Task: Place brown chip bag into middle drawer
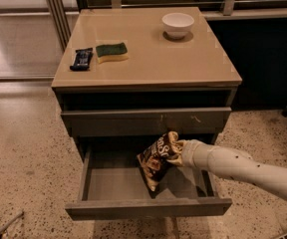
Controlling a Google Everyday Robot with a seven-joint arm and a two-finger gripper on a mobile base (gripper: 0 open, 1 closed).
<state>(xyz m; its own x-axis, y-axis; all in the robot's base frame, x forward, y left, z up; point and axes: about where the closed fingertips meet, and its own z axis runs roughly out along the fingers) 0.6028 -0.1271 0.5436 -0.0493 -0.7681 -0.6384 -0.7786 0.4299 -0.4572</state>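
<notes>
I will let the brown chip bag, now hanging inside the open middle drawer, go on the grey drawer's bottom [154, 191], setting it free close behind the plain front of the drawer.
The brown chip bag [156, 159] hangs tilted inside the open middle drawer [116, 183], its lower tan end near the grey floor. My gripper [176, 151] comes in from the right on a white arm and is shut on the bag's upper end, just below the closed drawer front above. The drawer is pulled out wide, and its plain front [148, 208] faces the camera.
On the cabinet top [148, 59] sit a white bowl [178, 24], a green-and-yellow sponge [111, 51] and a small dark snack bar [80, 58]. The upper drawer front [146, 121] with pale scratches is shut. Speckled floor surrounds the cabinet.
</notes>
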